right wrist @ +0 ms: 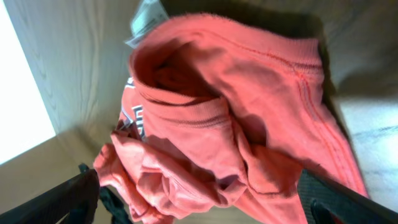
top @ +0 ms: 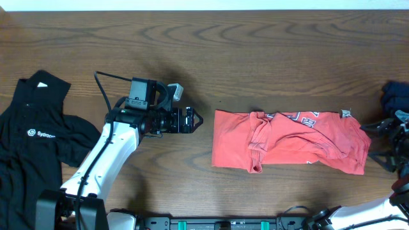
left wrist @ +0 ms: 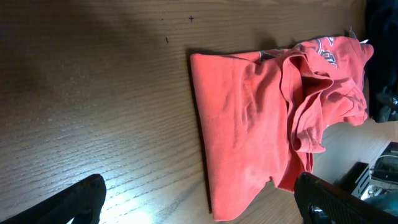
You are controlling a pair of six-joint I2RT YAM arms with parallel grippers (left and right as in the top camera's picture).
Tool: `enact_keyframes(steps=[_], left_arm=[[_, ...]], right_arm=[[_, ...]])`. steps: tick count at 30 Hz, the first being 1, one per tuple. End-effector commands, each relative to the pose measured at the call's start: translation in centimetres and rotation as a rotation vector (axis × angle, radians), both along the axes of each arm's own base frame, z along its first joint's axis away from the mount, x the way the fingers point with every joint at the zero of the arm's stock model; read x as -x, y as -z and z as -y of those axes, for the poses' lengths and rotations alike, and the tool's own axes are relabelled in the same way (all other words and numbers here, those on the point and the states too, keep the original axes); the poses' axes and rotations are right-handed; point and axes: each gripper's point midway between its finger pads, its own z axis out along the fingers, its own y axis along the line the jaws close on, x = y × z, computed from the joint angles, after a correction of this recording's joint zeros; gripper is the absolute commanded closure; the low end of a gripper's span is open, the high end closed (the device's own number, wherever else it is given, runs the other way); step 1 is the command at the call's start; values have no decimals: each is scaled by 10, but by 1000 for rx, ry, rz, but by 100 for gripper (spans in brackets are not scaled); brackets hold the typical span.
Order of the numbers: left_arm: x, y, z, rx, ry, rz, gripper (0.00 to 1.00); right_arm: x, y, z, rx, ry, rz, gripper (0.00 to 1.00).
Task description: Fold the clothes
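My right gripper should next move over to the coral-red T-shirt's collar (top: 347, 119) (right wrist: 154, 42), beside the white label, and close its fingers there.
A coral-red T-shirt (top: 291, 140) lies loosely bunched in a long strip right of the table's middle, part of its white lettering showing along the far edge. A black collared shirt (top: 32, 140) with a small white logo is spread at the far left. My left gripper (top: 195, 119) hovers open just left of the red shirt's left edge. In the left wrist view the T-shirt (left wrist: 261, 118) lies ahead of the open left gripper (left wrist: 202, 208). My right gripper (top: 378, 142) stands open at the shirt's right end. Rumpled red cloth (right wrist: 230, 124) lies between its wide fingers (right wrist: 348, 202).
A dark blue bundle (top: 396, 96) sits at the right edge of the wooden table (top: 204, 57). A white label (right wrist: 146, 18) sticks out of the red shirt's far right corner. The arms' base rail (top: 211, 223) runs along the front edge.
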Motion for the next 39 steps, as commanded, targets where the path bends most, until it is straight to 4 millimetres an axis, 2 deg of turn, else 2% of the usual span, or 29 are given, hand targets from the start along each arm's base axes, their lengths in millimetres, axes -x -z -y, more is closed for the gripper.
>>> enact_keyframes(steps=[1, 3, 6, 12, 16, 22, 27, 30, 35, 39], left_arm=[[-2, -4, 0, -14, 17, 28, 2], [-2, -3, 0, -15, 17, 25, 2], [0, -3, -1, -17, 21, 20, 2], [3, -1, -1, -24, 34, 13, 2], [4, -1, -1, -26, 36, 12, 2], [5, 0, -1, -26, 36, 7, 2], [5, 0, -2, -27, 36, 4, 2], [5, 0, -2, -27, 36, 4, 2], [5, 0, -2, -27, 36, 4, 2], [5, 0, -2, -28, 39, 6, 2]], right_arm=[[-4, -10, 9, 38, -60, 19, 7], [1, -13, 10, 21, -73, -30, 11], [3, -15, 8, -52, -106, -63, 11], [11, -5, 11, -119, -123, -168, 1], [27, 3, 31, -51, -69, -295, 1], [35, 0, 61, 29, -3, -319, 1], [29, 6, 76, 85, 18, -278, 1], [17, 8, 76, 90, 7, -226, 1], [-7, 18, 66, 115, -53, -146, 1], [-26, 31, 46, 128, -123, -106, 2]])
